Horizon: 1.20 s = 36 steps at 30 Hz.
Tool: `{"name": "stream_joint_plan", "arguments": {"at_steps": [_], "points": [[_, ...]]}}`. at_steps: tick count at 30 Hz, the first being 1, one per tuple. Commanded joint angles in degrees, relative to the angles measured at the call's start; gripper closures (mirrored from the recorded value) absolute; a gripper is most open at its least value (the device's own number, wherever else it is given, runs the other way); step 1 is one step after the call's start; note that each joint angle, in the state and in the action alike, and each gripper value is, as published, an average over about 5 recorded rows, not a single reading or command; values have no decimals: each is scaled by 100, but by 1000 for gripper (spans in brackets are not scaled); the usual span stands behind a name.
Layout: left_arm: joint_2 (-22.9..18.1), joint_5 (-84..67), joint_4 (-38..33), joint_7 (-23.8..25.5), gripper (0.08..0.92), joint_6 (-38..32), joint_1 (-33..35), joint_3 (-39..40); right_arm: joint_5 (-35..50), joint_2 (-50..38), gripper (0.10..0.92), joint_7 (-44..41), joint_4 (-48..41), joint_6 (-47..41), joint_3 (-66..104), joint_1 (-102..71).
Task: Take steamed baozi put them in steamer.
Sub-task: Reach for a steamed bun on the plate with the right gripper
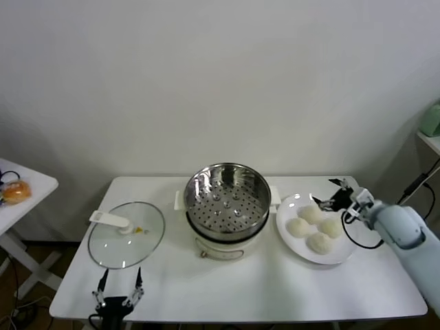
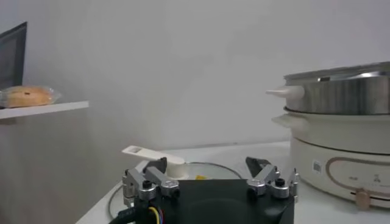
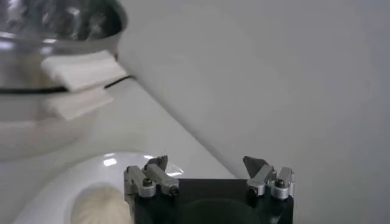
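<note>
The baozi [image 1: 311, 214] nearest the back wall on the white plate is next for my right gripper. It should go there and close around that baozi's sides.
Several cream-white steamed baozi [image 1: 311, 214] lie together on a white plate [image 1: 344, 256] at the right of the table. One of them [image 3: 100, 204] shows low in the right wrist view. The shiny steamer [image 1: 227, 199] with its perforated bottom stands mid-table on a cream pot base; nothing lies in it. My right gripper [image 1: 333, 194] hovers open over the plate's far edge, just beyond the buns, its jaws [image 3: 206, 163] holding nothing. My left gripper [image 1: 118, 289] rests open at the table's front left edge, in front of the lid.
A round glass lid [image 1: 126, 234] with a white handle [image 2: 152, 155] lies flat left of the steamer [image 2: 341, 91]. An orange-brown bun [image 1: 15, 192] sits on a small side table far left. A shelf edge [image 1: 430, 137] juts in at the far right.
</note>
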Motion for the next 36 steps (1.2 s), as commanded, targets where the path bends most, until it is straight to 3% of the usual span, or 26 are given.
{"name": "stream_joint_plan", "arguments": {"at_steps": [1,7,14,26,36], "points": [[16,88,-5,2,177,-22,21,53,-922,-666,203,-2030,-1025,850,-4064,3571],[21,167,11,-1,177,-96,45,98,-538,-14,203,-2684,-1944,1295,-5763,5121],[34,236,77,-1,177,-165,49,108,-448,759,203,-3065,-3030,1746,-6425,5456],[35,267,154,-4,177,-228,48,66,-302,1732,203,-3234,-4106,1916,-5860,4714],[44,317,275,-14,177,-301,73,27,-1007,2371,203,-3292,-5140,2309,-5186,4082]]}}
